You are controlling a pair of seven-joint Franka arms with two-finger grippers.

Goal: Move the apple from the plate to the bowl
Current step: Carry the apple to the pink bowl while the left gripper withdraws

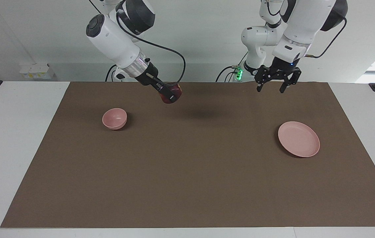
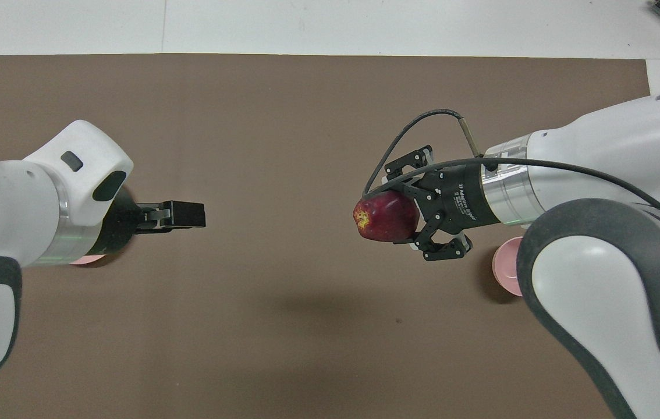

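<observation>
My right gripper needs to put the dark red apple, now held in the air over the brown mat, down inside the small deep pink bowl (image 2: 522, 271) on the brown mat.
My right gripper (image 1: 168, 95) is shut on the dark red apple (image 1: 173, 92) and holds it in the air over the brown mat, between the bowl and the middle of the table. The apple's yellowish patch shows in the overhead view (image 2: 385, 216), on the side facing away from the right gripper (image 2: 395, 216). The small deep pink bowl (image 1: 114, 118) stands empty toward the right arm's end; my right arm hides most of it in the overhead view (image 2: 506, 274). The flat pink plate (image 1: 298, 138) lies empty toward the left arm's end. My left gripper (image 1: 271, 86) waits open and empty, up in the air.
The brown mat (image 1: 187, 172) covers most of the white table. In the overhead view only a sliver of the plate (image 2: 82, 260) shows under my left arm, whose gripper (image 2: 184, 214) points toward the middle of the mat.
</observation>
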